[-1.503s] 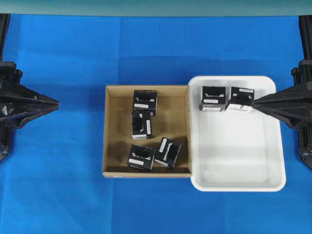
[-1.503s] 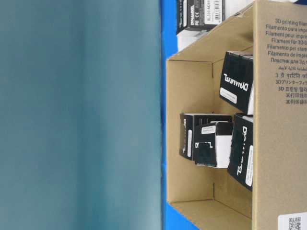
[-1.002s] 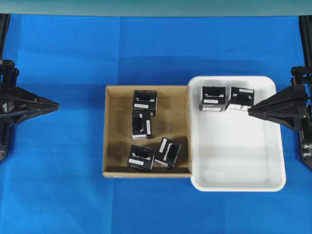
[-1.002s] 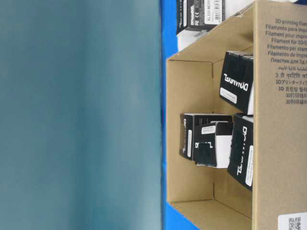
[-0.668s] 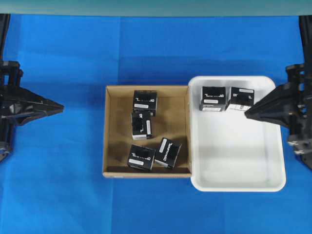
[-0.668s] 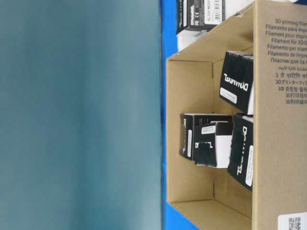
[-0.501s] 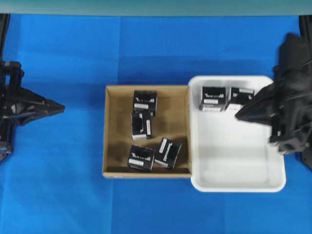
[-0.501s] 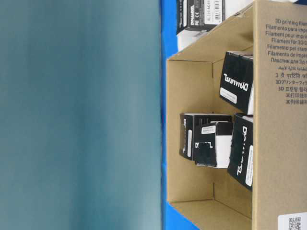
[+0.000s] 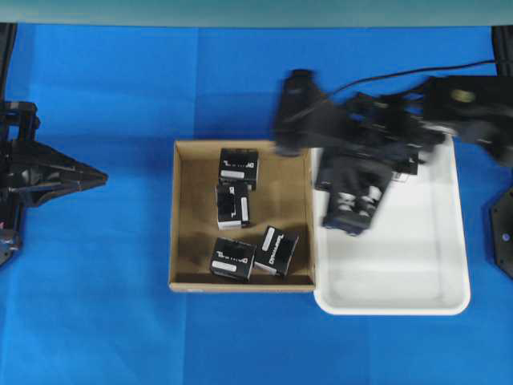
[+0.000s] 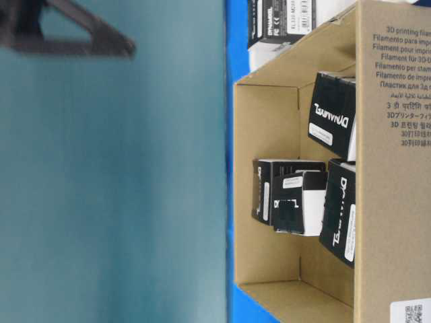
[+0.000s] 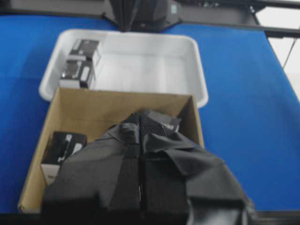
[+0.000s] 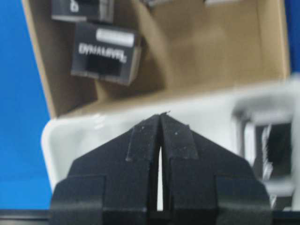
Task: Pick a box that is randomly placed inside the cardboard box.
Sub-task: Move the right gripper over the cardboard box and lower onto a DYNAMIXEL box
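Note:
Next, I close my right gripper on the sides of the black carton (image 9: pixel 232 204) that lies between the back carton and the front cartons in the cardboard box.
The brown cardboard box (image 9: pixel 183 216) sits mid-table and holds several black cartons: one at the back (image 9: pixel 238 167), one below it (image 9: pixel 232 204), and two at the front (image 9: pixel 232 258) (image 9: pixel 276 251). My left gripper (image 9: pixel 104 176) is shut and empty, well left of the cardboard box; in its wrist view the shut fingers (image 11: pixel 139 123) hide part of the box (image 11: pixel 93 105). My right arm (image 9: pixel 361 144) is blurred above the tray's back left. My right gripper (image 12: pixel 160 116) is shut and empty above the tray's rim, facing a carton (image 12: pixel 105 54) in the box.
A white plastic tray (image 9: pixel 385 301) touches the cardboard box's right wall. It holds two more black cartons (image 11: pixel 84 47) (image 11: pixel 77 72), hidden under my right arm in the overhead view. Blue cloth covers the table. A dark arm part (image 10: pixel 67 33) shows in the table-level view.
My right arm swung from the right edge up and leftward over the tray's back left, toward the cardboard box. My left gripper crept slightly right. The cartons have not moved.

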Controlling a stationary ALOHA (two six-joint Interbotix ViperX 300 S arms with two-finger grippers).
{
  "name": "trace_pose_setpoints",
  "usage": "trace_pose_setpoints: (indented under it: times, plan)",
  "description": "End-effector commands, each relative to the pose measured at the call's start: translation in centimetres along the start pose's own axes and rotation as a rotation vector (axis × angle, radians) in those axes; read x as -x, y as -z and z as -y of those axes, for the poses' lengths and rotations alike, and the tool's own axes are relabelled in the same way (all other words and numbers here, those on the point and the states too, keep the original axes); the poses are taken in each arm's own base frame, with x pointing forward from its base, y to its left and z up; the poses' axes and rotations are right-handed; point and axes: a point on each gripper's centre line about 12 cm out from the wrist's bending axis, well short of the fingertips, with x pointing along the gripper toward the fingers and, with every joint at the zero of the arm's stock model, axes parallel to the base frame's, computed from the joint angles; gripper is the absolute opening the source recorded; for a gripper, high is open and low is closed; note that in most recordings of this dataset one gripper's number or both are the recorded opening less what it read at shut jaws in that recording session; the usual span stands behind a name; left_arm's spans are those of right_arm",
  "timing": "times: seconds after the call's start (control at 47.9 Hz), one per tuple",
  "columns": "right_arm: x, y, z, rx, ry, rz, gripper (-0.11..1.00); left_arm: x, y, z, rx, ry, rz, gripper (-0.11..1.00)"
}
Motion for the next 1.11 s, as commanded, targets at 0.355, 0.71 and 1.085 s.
trace_pose_setpoints:
  times: [0.355, 0.71, 1.085]
  plan:
    - [-7.6, -7.0, 0.4, 0.232, -0.022, -0.142, 0.01, 0.1, -0.7, 1.5, -0.013, 0.066, -0.059, -0.07]
    - [-9.2, -8.2, 0.7, 0.326, -0.058, -0.18, 0.23, 0.2, -0.6, 1.6, -0.014, 0.068, -0.07, -0.07]
    - [-12.2, -8.4, 1.0, 0.317, -0.058, -0.122, 1.0, 0.1, -0.7, 1.6, -0.012, 0.068, -0.071, -0.07]
